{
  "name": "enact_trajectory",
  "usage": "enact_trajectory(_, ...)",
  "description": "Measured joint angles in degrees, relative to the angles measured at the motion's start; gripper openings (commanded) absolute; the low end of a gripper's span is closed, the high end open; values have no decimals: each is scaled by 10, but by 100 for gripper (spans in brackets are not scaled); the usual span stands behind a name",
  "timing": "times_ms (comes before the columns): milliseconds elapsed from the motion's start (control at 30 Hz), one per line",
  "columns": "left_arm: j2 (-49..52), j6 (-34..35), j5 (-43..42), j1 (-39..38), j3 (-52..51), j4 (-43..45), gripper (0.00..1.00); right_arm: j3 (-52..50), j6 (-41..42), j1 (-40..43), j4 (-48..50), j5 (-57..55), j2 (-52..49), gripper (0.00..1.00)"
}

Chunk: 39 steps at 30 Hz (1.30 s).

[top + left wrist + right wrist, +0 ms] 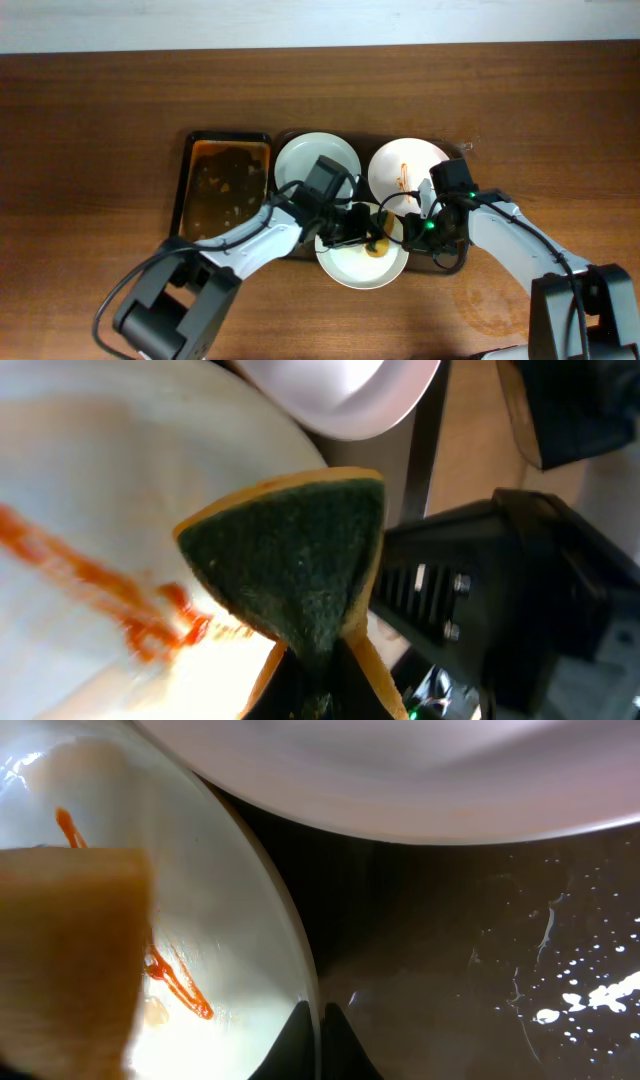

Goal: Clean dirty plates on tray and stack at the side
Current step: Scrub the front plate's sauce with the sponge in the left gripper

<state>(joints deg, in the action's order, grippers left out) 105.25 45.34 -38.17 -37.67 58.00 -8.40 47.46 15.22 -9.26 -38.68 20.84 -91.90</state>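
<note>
I should let go of the front plate, which still sits on the brown tray, with my right gripper on the wood tabletop (511, 184) beside the brown tray, nearest the orange-red squiggle plate.
Three white plates sit on the dark brown tray (363, 150). The back left plate (315, 160) has an orange-red sauce streak. The back right plate (405, 165) has an orange-red squiggle. The front plate (360, 262) has smeared sauce (130, 610). My left gripper (372, 240) is shut on a green-and-yellow sponge (295, 555) pressed against the front plate (90, 480). My right gripper (415, 232) is shut on that plate's right rim (305, 970). In the right wrist view the sponge (65, 960) lies over the sauce streak (175, 980), and the fingertips (322, 1020) pinch the rim.
A narrower black tray (225, 180) with yellowish stains lies left of the brown tray. Bare wood tabletop (90, 200) surrounds both trays. Water droplets dot the brown tray (560, 990) right of the held plate.
</note>
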Motion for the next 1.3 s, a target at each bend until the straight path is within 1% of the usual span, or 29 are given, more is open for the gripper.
enact_trajectory(100,12,25,0,-17,0,19,0,0,0,0,0,0,0,4)
enact_trajectory(200,26,45,5,-34,0,20,0,0,0,0,0,0,0,4)
enact_trajectory(267,33,52,19,-42,0,14,0,0,0,0,0,0,0,4)
enact_trajectory(400,34,55,82,-42,1,-22,0,0,0,0,0,0,0,4)
enact_trajectory(567,34,48,150,-5,6,-19,0,0,0,0,0,0,0,4)
enact_trajectory(667,34,34,166,35,7,-24,0,0,0,-1,1,2,0,4)
enact_trajectory(733,32,28,169,48,10,-52,0,0,0,-1,2,2,0,4)
enact_trajectory(800,23,9,174,53,14,-99,0,0,0,-1,1,4,0,4)
enact_trajectory(933,-7,-60,190,55,13,-156,0,0,-2,-2,0,7,0,4)
enact_trajectory(1000,-47,-93,203,63,6,-183,0,0,-2,-2,4,4,0,4)
enact_trajectory(1033,-90,-113,214,71,5,-200,0,0,-2,-2,4,3,0,4)
enact_trajectory(1067,-109,-120,219,75,5,-204,0,0,-2,-2,4,2,0,4)
enact_trajectory(1167,-203,-139,253,110,5,-241,0,13,-2,-2,2,-7,1,4)
enact_trajectory(1300,-216,-184,273,189,4,-255,0,44,-6,-2,-28,-36,37,4)
